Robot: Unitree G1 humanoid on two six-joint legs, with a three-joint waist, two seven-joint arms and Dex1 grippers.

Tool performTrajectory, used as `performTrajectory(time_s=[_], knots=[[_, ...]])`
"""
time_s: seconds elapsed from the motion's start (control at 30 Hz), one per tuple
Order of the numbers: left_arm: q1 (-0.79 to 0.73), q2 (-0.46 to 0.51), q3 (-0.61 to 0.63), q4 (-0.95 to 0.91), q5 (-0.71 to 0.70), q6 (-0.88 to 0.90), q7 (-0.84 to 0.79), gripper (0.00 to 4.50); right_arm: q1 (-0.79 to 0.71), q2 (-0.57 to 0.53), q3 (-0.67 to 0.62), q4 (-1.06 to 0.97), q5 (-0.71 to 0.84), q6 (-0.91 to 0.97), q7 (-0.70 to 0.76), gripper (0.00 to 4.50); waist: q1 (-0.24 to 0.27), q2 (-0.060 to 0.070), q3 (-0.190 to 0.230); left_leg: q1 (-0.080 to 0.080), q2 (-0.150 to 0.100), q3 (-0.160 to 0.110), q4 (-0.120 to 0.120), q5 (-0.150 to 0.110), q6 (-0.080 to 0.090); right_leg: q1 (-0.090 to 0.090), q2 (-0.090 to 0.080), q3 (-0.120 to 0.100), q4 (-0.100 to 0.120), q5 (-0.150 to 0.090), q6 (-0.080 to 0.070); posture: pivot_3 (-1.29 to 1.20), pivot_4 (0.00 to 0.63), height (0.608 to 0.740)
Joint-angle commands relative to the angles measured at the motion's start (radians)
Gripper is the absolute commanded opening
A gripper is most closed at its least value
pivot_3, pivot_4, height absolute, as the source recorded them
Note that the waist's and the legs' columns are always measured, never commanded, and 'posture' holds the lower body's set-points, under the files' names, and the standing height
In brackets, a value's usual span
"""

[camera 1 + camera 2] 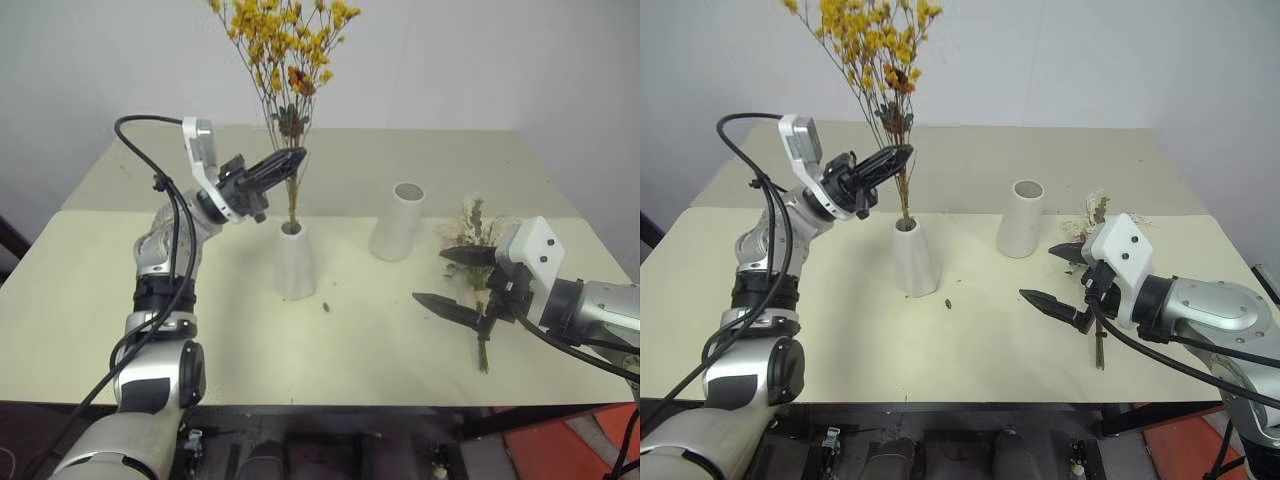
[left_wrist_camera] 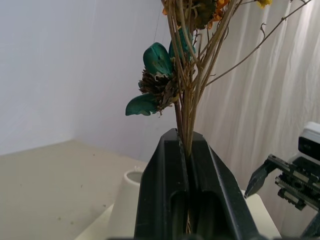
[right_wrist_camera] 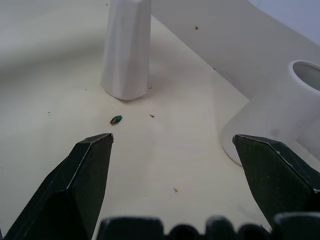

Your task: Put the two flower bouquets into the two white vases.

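The robot's left gripper should release the yellow-orange bouquet inside the narrow neck of the shorter cone vase (image 1: 291,229).
The yellow-orange bouquet (image 1: 285,50) stands upright, and my left gripper (image 1: 297,158) is shut on its thin brown stems (image 2: 192,90). The stem ends reach down into the narrow neck of the shorter cone vase (image 1: 295,265) at the table's middle. To the right of it stands the taller wide-mouthed vase (image 1: 398,222), with nothing in it. The pink and cream bouquet (image 1: 472,230) lies on the table at the right. My right gripper (image 1: 430,277) hovers open just in front of it, holding nothing, and points toward the vases (image 3: 127,50).
A small green leaf bit (image 3: 116,119) lies on the cream table (image 1: 150,330) by the cone vase's foot. A white wall rises behind the table's far edge. The near table edge runs along below both arms.
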Motion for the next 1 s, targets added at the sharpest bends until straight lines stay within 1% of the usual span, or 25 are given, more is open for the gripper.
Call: performTrajectory(time_s=[0.03, 0.3, 0.57, 0.7, 0.87, 1.0], knots=[[0.017, 0.009, 0.001, -0.073, -0.010, -0.010, -0.009, 0.03, -0.003, -0.002, -0.020, -0.008, -0.004, -0.021, -0.005, 4.50, 0.000, 0.000, 0.000, 0.000, 0.000, 0.000, 0.000, 0.000, 0.000, 0.000, 0.000, 0.000, 0.000, 0.000, 0.000, 0.00, 0.150, 0.740], [0.053, -0.008, 0.005, -0.075, -0.009, -0.030, -0.003, 0.03, -0.007, -0.001, -0.008, 0.005, -0.012, -0.036, 0.003, 4.50, 0.001, 0.000, 0.000, 0.000, 0.000, 0.000, 0.000, 0.000, 0.000, 0.000, 0.000, 0.000, 0.000, 0.000, 0.000, 0.00, 0.150, 0.740], [0.095, -0.029, -0.023, -0.062, 0.033, -0.102, -0.006, 0.03, -0.008, 0.017, -0.019, 0.008, -0.006, -0.041, 0.003, 4.50, 0.001, 0.000, 0.000, 0.000, 0.000, 0.000, 0.000, 0.000, 0.000, 0.000, 0.000, 0.000, 0.000, 0.000, 0.000, 0.00, 0.150, 0.740], [0.108, -0.031, -0.027, -0.071, 0.031, -0.107, -0.016, 0.03, -0.001, 0.015, -0.022, 0.007, -0.007, -0.042, 0.008, 4.50, 0.001, 0.000, 0.000, 0.000, 0.000, 0.000, 0.000, 0.000, 0.000, 0.000, 0.000, 0.000, 0.000, 0.000, 0.000, 0.00, 0.150, 0.740], [0.130, -0.017, -0.026, -0.100, 0.022, -0.095, -0.040, 1.22, -0.002, 0.016, -0.018, 0.009, -0.013, -0.051, 0.011, 4.50, 0.000, 0.000, 0.000, 0.000, 0.000, 0.000, 0.000, 0.000, 0.000, 0.000, 0.000, 0.000, 0.000, 0.000, 0.000, 0.00, 0.150, 0.740], [0.156, 0.010, -0.032, -0.145, 0.028, -0.082, -0.050, 2.51, -0.002, 0.015, -0.014, 0.015, -0.018, -0.058, 0.013, 4.50, -0.001, 0.000, 0.000, 0.000, 0.000, 0.000, 0.000, 0.000, 0.000, 0.000, 0.000, 0.000, 0.000, 0.000, 0.000, 0.00, 0.150, 0.740]])
